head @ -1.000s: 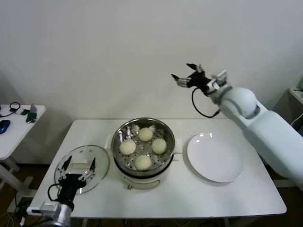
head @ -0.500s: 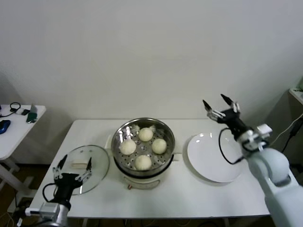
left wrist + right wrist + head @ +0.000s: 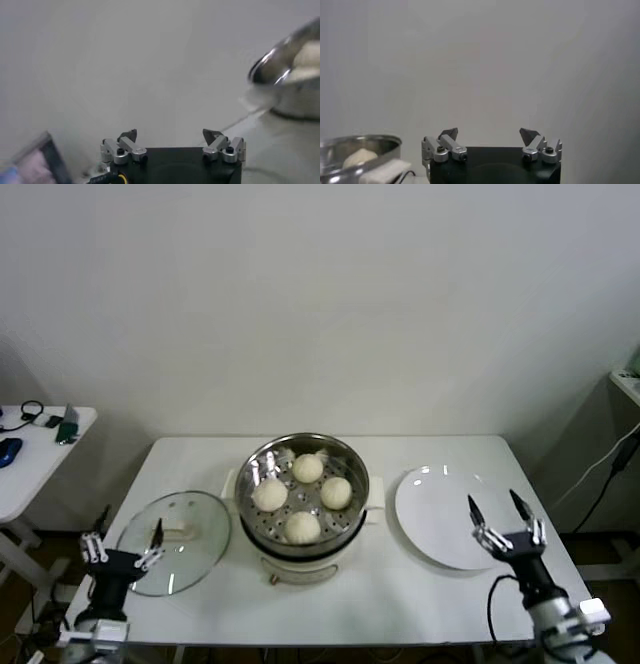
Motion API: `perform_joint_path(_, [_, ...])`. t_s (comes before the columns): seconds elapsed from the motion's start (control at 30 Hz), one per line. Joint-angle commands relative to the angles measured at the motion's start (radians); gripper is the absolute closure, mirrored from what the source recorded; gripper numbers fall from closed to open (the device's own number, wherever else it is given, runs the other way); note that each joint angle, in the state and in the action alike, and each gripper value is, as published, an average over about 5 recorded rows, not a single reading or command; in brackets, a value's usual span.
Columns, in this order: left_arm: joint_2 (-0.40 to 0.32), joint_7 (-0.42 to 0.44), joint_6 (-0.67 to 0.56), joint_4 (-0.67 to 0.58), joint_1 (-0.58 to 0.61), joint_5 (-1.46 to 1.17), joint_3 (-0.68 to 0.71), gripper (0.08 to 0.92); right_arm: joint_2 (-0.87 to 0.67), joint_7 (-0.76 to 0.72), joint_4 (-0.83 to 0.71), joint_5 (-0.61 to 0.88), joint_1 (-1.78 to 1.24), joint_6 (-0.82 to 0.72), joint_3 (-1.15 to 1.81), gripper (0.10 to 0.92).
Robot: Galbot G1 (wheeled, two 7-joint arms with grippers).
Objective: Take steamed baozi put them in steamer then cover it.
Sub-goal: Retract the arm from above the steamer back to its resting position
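The baozi already lie in the steamer, so my left gripper will close on the cream handle (image 3: 177, 532) at the middle of the glass cover.
The steel steamer (image 3: 352, 463) stands on its cream cooker base at the table's middle. Four cream-white baozi lie inside it: one at the back (image 3: 307, 468), one at the right (image 3: 335, 492), one at the left (image 3: 269, 494), one at the front (image 3: 302, 527). The glass cover (image 3: 195, 519) with its cream handle (image 3: 176, 533) lies flat on the table to the steamer's left. My left gripper (image 3: 122, 550) is open and empty at the front left corner, beside the cover. My right gripper (image 3: 507, 523) is open and empty at the front right, by the white plate. The steamer also shows in the left wrist view (image 3: 285, 47) and the right wrist view (image 3: 360, 145).
A flat white round plate (image 3: 440, 509) lies right of the steamer. A small side table (image 3: 35, 454) with small items stands at the far left. A white wall runs behind the table.
My right arm has swung down from high up at the back right to the table's front right, near the plate. My left gripper has drawn back off the cover toward the front left edge.
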Motion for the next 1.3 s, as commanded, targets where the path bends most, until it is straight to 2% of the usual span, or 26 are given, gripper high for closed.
perform_joint_path(0.03, [0.064,-0.237,-0.019,0.146,-0.011,0.714,0.007,0.177,0.109,-0.003,-0.052,-0.045,-0.174,0.164,0.015,0.203])
perform_joint_path(0.23, [0.037,-0.303,-0.024,0.327,-0.06,0.886,0.045,0.177,0.121,0.001,-0.087,-0.066,-0.181,0.193,-0.032,0.203])
perform_joint_path(0.4, [0.031,-0.321,-0.039,0.444,-0.117,0.933,0.054,0.177,0.128,0.002,-0.098,-0.069,-0.175,0.199,-0.052,0.203])
perform_joint_path(1.3, [0.09,-0.288,-0.099,0.707,-0.338,0.942,0.1,0.177,0.136,-0.008,-0.096,-0.084,-0.198,0.217,-0.054,0.203])
